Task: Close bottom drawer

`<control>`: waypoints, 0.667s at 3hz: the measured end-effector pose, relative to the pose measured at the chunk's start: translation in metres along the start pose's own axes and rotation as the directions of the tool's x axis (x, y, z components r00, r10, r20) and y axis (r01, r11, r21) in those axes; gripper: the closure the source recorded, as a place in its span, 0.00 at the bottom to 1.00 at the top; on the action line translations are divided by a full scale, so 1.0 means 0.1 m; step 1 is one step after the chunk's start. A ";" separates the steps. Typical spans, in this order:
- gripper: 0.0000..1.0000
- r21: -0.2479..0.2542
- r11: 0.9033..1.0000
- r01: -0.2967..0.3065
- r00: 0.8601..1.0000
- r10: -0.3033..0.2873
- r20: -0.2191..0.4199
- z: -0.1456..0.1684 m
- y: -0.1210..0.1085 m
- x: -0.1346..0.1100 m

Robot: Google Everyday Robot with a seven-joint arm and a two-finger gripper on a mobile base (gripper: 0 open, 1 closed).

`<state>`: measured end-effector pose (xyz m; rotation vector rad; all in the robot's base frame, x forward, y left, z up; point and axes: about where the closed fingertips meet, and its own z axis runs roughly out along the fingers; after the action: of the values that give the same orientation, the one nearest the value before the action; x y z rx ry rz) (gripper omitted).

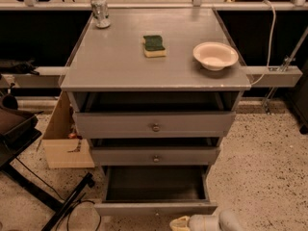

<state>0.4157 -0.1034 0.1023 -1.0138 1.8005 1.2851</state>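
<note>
My gripper is going to release the bottom drawer, which is now pulled far out, once the front of that drawer is pushed in close beneath the middle drawer (pixel 155 182).
The bottom drawer (pixel 155 208) of the grey cabinet is pulled far out, and its long grey tray (pixel 155 183) shows inside. Its front is the lowest of three; its knob is barely visible. The middle drawer (pixel 155 155) and the top drawer (pixel 155 124) above it stick out a little, each with a round metal knob. My gripper (pixel 182 223) enters at the bottom edge of the camera view, pale and yellowish, just below and right of the middle of the bottom drawer's front. Only its tip and wrist show.
On the cabinet top (pixel 110 66) stand a metal can (pixel 100 11), a green and yellow sponge (pixel 154 45) and a cream bowl (pixel 215 55). An open cardboard box (pixel 62 136) sits on the floor at the left. A black stand and cable (pixel 67 206) lie at the lower left.
</note>
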 end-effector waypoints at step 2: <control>1.00 -0.006 0.996 0.084 0.996 -0.084 0.016 0.21 -0.29 -0.64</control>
<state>0.4721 -0.0763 0.1401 -1.0689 1.7239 1.2453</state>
